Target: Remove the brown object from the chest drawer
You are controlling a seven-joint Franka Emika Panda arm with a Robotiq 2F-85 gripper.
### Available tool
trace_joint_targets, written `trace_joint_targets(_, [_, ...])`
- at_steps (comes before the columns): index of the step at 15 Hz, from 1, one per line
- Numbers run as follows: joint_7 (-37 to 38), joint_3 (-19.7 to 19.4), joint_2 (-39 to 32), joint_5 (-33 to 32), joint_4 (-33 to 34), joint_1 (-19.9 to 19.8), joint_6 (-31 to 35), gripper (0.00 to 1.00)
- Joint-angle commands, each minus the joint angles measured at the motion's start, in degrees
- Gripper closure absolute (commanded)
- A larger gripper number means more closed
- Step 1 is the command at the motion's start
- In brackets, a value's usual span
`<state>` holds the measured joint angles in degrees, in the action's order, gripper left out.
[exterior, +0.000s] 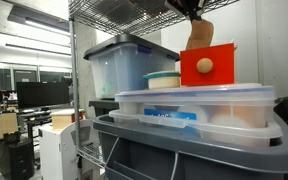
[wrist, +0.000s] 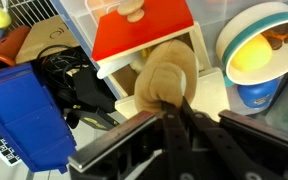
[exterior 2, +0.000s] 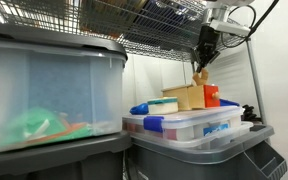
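Observation:
I will let go of the brown object on the clear container's lid (exterior: 161, 79) (wrist: 225, 8), against the front of the bowl.
The chest drawer (exterior: 220, 70) is a small red box with a round wooden knob, standing on a lidded clear container; it also shows in an exterior view (exterior 2: 213, 96) and in the wrist view (wrist: 144, 32). The brown object (exterior: 200, 34) is a tan, roll-shaped lump held just above the box, also visible in an exterior view (exterior 2: 199, 77). In the wrist view the brown object (wrist: 164, 72) hangs over the box's open light-wood inside. My gripper (wrist: 174, 103) is shut on its upper end, and the gripper shows in both exterior views (exterior: 193, 12) (exterior 2: 203, 58).
A bowl (wrist: 256, 45) with a cream-white inside stands beside the box. A large clear bin with a grey lid (exterior: 124, 62) is close by. Wire shelving (exterior 2: 154, 25) runs just overhead. Black cables (wrist: 74, 85) and a blue container (wrist: 19, 115) lie beside the box.

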<state>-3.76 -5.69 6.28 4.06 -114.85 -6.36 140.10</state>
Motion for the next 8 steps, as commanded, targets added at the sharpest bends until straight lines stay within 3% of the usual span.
trace_joint_targets(1, [-1.36,-0.65,2.49,1.77,-0.15,0.54,-0.63,0.98])
trace_joint_targets(8, [-1.17,-0.2,7.29,2.81,-2.21,1.75,-0.99,0.98])
